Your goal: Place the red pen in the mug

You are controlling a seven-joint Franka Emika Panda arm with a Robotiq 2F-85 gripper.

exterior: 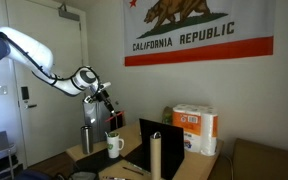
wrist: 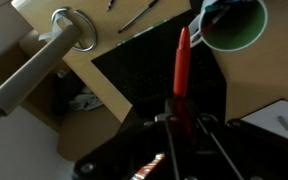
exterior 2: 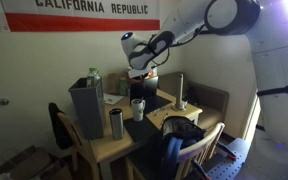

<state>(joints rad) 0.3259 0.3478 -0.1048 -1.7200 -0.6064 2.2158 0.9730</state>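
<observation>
I need to let the red pen go from my gripper inside the white rim of the mug [exterior: 113, 138] [wrist: 233, 24] close to the metal tumbler.
In the wrist view my gripper [wrist: 181, 122] is shut on the red pen [wrist: 182, 62], which points away from the jaws. Its tip lies just left of the mug [wrist: 236, 26], seen from above at the top right with a white rim and a greenish inside. In both exterior views the gripper [exterior: 105, 98] [exterior 2: 139, 76] hangs above the table, over the small white mug [exterior: 114, 146] [exterior 2: 138, 108]. The pen can be seen as a thin red stroke at the gripper in the exterior views.
A metal tumbler [exterior: 87, 138] [exterior 2: 116, 122] stands near the mug. An upright roll holder [exterior: 155, 152] [exterior 2: 180, 92] [wrist: 34, 65] and a paper-towel pack [exterior: 196, 128] stand on the table. An open black laptop [wrist: 149, 75] lies under the pen. A grey box [exterior 2: 87, 105] and chairs [exterior 2: 184, 150] are close by.
</observation>
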